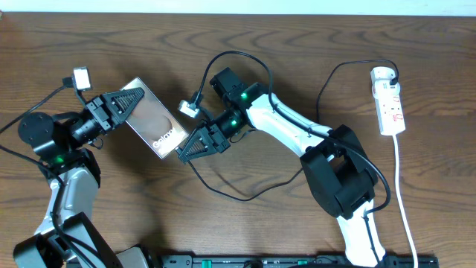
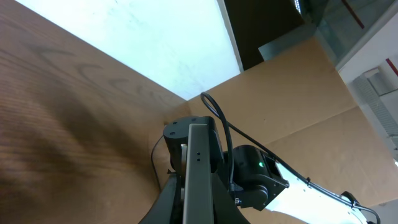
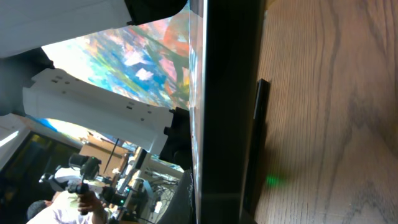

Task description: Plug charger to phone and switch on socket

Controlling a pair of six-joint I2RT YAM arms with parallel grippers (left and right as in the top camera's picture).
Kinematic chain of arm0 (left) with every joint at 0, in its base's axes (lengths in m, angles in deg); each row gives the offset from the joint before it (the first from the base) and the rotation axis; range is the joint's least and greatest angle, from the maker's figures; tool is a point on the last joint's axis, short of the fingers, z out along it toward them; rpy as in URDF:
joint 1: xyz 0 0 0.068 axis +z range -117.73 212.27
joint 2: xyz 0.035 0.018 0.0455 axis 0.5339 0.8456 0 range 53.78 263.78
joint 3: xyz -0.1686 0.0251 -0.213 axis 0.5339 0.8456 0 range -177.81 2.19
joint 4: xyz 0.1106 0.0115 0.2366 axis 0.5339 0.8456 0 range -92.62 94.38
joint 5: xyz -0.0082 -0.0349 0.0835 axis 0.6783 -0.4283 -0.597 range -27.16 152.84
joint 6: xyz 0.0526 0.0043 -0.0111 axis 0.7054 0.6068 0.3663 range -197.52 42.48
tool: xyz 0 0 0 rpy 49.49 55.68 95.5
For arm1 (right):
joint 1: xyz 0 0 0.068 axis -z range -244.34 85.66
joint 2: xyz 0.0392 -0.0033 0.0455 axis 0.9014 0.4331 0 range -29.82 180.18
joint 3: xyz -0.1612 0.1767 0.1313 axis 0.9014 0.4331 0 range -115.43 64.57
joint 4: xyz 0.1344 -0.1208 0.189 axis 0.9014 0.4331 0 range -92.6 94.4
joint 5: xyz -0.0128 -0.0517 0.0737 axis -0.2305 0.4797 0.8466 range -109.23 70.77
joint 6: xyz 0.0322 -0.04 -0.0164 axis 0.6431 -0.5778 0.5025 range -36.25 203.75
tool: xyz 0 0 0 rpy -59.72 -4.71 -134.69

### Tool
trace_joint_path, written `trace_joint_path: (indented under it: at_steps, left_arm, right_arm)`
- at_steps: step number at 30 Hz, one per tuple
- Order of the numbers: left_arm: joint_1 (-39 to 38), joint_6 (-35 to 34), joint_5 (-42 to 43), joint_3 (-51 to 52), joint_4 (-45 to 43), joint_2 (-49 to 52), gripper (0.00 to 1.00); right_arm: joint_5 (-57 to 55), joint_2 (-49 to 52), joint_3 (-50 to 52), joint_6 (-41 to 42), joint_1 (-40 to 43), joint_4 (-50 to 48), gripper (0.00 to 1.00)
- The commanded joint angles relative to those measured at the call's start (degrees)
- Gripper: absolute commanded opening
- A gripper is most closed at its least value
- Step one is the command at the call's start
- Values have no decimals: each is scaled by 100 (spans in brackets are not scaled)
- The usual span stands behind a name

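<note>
Next, I let go of the phone with my left gripper, flat on the table (image 1: 161, 158) beneath its sticker end, next to the charger cable.
The phone (image 1: 149, 119) is tilted up off the table between my two grippers, its white sticker at the lower right end. My left gripper (image 1: 128, 103) is shut on its upper left end; the left wrist view shows the phone (image 2: 198, 155) edge-on between the fingers (image 2: 196, 208). My right gripper (image 1: 183, 149) is shut on the charger cable's connector at the sticker end; the right wrist view shows the phone's dark edge (image 3: 227, 93) just ahead of the jaws (image 3: 233, 205). The charger cable (image 1: 245, 199) loops on the table to its black plug (image 1: 392, 74) at the socket (image 1: 390, 104). Its connector tip is hidden.
The socket's white cord (image 1: 404, 186) runs down the right side to the front. A black rail (image 1: 297, 260) lies along the front edge. My right arm (image 2: 261, 180) shows beyond the phone in the left wrist view. Black wrist-camera cables (image 1: 238, 53) arch above the right gripper.
</note>
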Motion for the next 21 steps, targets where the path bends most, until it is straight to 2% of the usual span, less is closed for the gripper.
trace_joint_path:
  at_steps: [1,7,14,19,20,21]
  left_arm:
    - [-66,13,90,-90,-33,-70,7]
    - [-66,37,350,-90,-33,-70,7]
    - [-66,37,442,-90,-33,-70,7]
    - [-66,42,437,-90,-35,-70,7]
    - [-66,57,437,-90,-33,-70,7]
    - [-66,61,435,-90,-35,-70,7]
  right_arm:
    - [173,-227,-122,59,17,-37,1]
    - [173,-227,-122,70,22,-160,1]
    - [170,-227,-122,688,22,-885,1]
    - [170,-227,-122,765,20,-957,1]
    - [173,-227,-122,765,20,-957,2]
    - [173,-227,-122,765,20,-957,10]
